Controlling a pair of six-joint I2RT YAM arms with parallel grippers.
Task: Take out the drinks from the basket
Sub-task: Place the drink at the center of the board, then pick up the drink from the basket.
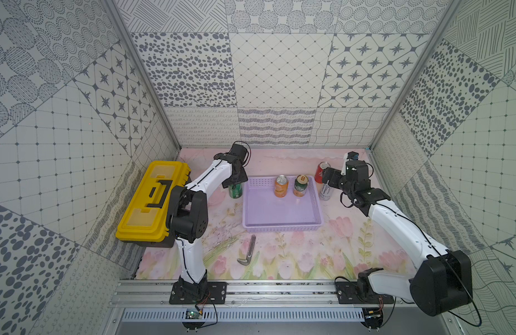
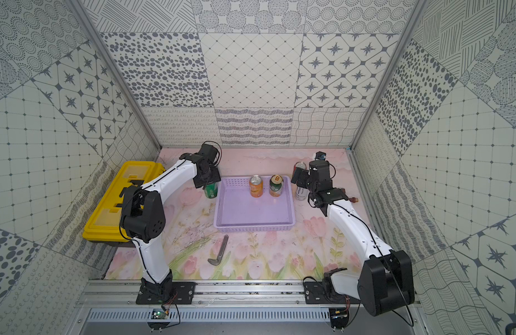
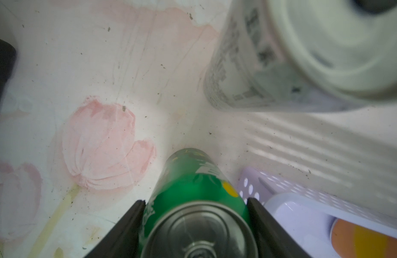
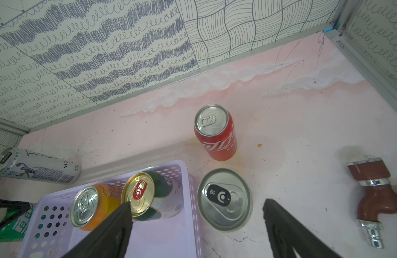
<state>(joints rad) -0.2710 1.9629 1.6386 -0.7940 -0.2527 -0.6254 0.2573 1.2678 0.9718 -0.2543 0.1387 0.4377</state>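
The robot's right gripper should close on the upper body (image 1: 300, 185) (image 4: 154, 193) of the dark green can inside the lavender basket, just under the can's gold top.
The lavender basket (image 1: 283, 229) (image 2: 254, 229) holds an orange can (image 1: 281, 186) (image 4: 88, 207) and a dark green, gold-topped can (image 1: 301, 185) (image 4: 148, 194), both upright at its far side. My left gripper (image 3: 195, 201) (image 1: 236, 181) is shut on a green can (image 3: 193, 178) (image 1: 235, 191) standing on the mat left of the basket. My right gripper (image 4: 197, 202) (image 1: 328, 177) hangs open above a silver-white can (image 4: 224, 200) (image 1: 325, 193) standing just right of the basket. A red can (image 4: 215, 134) (image 1: 321, 171) stands behind it. Another silver-white can (image 4: 37, 166) (image 3: 237, 67) stands upright behind the green can, by the basket's back left corner.
A yellow toolbox (image 1: 152, 200) sits at the left wall beside my left arm. A grey L-shaped tool (image 1: 249, 252) lies in front of the basket. A brown tap (image 4: 371, 196) lies near the right wall. The back wall is close behind the cans.
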